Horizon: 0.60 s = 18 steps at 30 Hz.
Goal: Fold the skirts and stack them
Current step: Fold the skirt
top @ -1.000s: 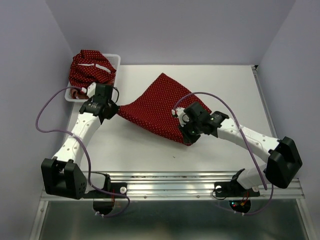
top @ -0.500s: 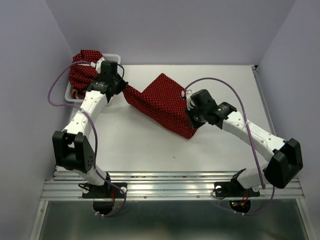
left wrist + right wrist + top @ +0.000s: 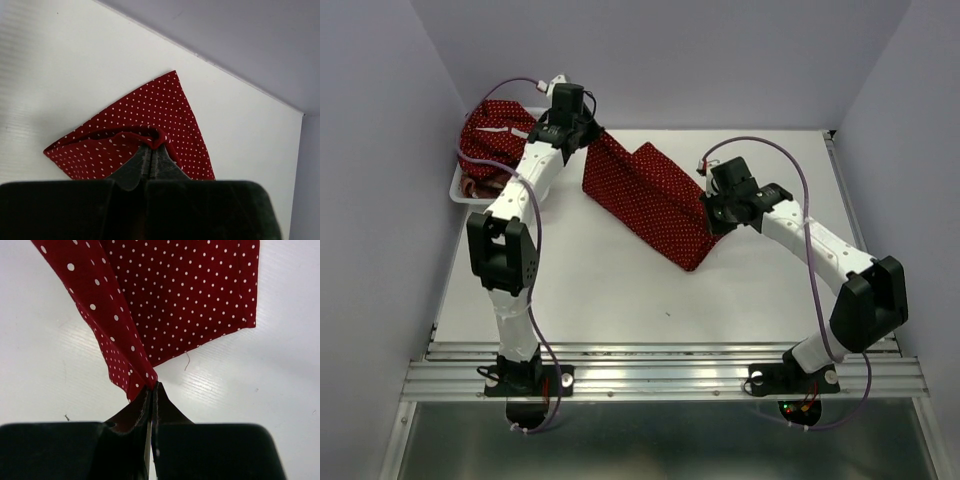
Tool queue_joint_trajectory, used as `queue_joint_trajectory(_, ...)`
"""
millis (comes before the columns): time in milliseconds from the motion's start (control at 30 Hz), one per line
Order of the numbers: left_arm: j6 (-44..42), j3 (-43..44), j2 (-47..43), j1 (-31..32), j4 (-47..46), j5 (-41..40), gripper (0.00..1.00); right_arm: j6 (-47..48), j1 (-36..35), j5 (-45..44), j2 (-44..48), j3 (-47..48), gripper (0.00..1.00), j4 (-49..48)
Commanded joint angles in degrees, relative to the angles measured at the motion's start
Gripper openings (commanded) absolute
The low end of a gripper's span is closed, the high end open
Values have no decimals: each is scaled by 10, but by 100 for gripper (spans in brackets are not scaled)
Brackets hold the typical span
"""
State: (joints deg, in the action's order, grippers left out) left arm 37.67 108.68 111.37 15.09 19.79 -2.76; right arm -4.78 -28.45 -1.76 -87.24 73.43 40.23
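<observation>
I need to use my left gripper to put the pinched corner of the dark red skirt down on the skirt's flat corner [image 3: 647, 145] [image 3: 173, 78] nearest the back wall.
A dark red polka-dot skirt [image 3: 650, 200] lies doubled over on the white table, held up along its far side by both grippers. My left gripper [image 3: 592, 138] is shut on one corner of it near the back left; the left wrist view shows the pinched cloth [image 3: 152, 137] at the fingertips. On the right, my right gripper [image 3: 712, 212] is shut on the opposite corner [image 3: 145, 380]. A second dark red dotted skirt [image 3: 495, 140] is bunched in the white basket [image 3: 460, 188] at the back left. No plaid skirt shows.
The basket stands at the table's back left corner beside the purple side wall. White table surface [image 3: 620, 290] lies in front of the skirt toward the arm bases. A metal rail [image 3: 660, 365] runs along the near edge.
Both grippers have carried the near edge of the skirt up and toward the back, folding it over itself. The left arm swung back and slightly right, ending beside the basket; the right moved back and slightly right.
</observation>
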Motion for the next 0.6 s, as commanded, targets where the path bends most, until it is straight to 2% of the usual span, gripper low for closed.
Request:
queue_joint_trajectory(0,-29,77,38,-4,-38,-17,0,-4,15,-19,-20,36,1,10)
queue_joint_trajectory(167,-31,144,108,-2,-62,-6,0,-7,28,-20,-53,49,1,1)
queue_joint_trajectory(333,-34,154,151,-1,-140,55,0,-7,33,-34,-80,65,1,-8)
queue_joint_trajectory(567,-54,195,218,18,-225,73,0,-2,57,-34,-123,77,1,-22)
